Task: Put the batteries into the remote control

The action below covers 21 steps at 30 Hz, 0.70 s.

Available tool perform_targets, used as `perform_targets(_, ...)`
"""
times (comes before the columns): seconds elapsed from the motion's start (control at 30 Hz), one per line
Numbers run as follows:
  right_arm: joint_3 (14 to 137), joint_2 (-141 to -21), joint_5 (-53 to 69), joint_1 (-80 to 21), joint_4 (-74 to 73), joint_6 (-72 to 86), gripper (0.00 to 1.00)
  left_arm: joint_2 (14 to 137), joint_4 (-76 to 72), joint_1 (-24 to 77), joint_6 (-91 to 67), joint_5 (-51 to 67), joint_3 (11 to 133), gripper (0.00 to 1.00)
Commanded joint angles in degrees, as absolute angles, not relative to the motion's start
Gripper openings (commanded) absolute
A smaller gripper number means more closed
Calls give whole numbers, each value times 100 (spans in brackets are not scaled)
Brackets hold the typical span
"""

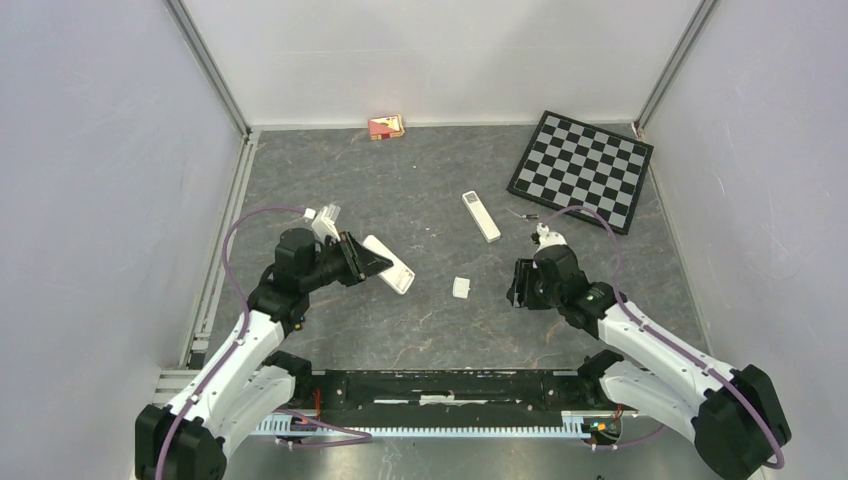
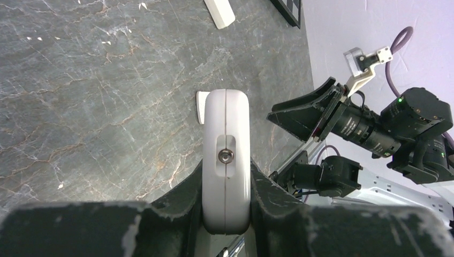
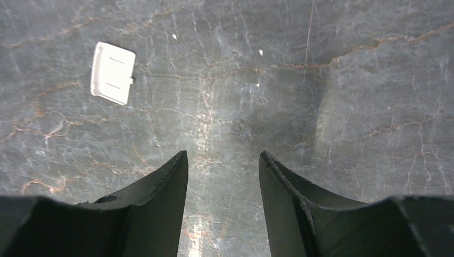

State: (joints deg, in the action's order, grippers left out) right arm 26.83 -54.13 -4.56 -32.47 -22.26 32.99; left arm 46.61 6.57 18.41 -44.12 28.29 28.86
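The white remote control, now held well above the table, will be let go by my left gripper on the bare table [image 1: 418, 303], beside the small white battery cover.
My left gripper [image 1: 356, 259] is shut on a white remote control [image 1: 388, 265], holding it by its sides well above the table. In the left wrist view the remote control [image 2: 226, 139] shows end-on between the fingers [image 2: 267, 193], a small metal contact in its end slot. My right gripper [image 1: 514, 284] hovers open over bare table, nothing between its fingers [image 3: 166, 182]. A small white battery cover [image 1: 461, 287] lies between the two grippers, up and to the left in the right wrist view [image 3: 112, 73]. A small screwdriver [image 1: 523, 214] lies near the checkerboard.
A second, slimmer white remote [image 1: 481, 215] lies at mid-table. A black-and-white checkerboard [image 1: 583, 168] sits at the back right, and a small red box [image 1: 386, 126] by the back wall. White walls enclose the table on three sides.
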Motion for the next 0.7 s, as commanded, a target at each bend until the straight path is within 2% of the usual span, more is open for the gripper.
perform_targets(0.0, 2673, -5221, -487, -3226, -1851, 3333, 57, 4446, 164, 1904, -4578, 2948, 2828, 4)
perform_targets(0.27, 2873, -5474, 258, -3382, -2213, 2973, 59, 4165, 193, 1906, -4495, 2681, 2776, 5)
perform_targets(0.43, 3239, -5520, 170, -3932, -2637, 2964, 66, 4131, 346, 1903, -4370, 2663, 2842, 5)
perform_targets(0.67, 3674, -5869, 43, -4755, -3660, 3376, 70, 3935, 569, 1907, -4205, 2536, 2858, 5)
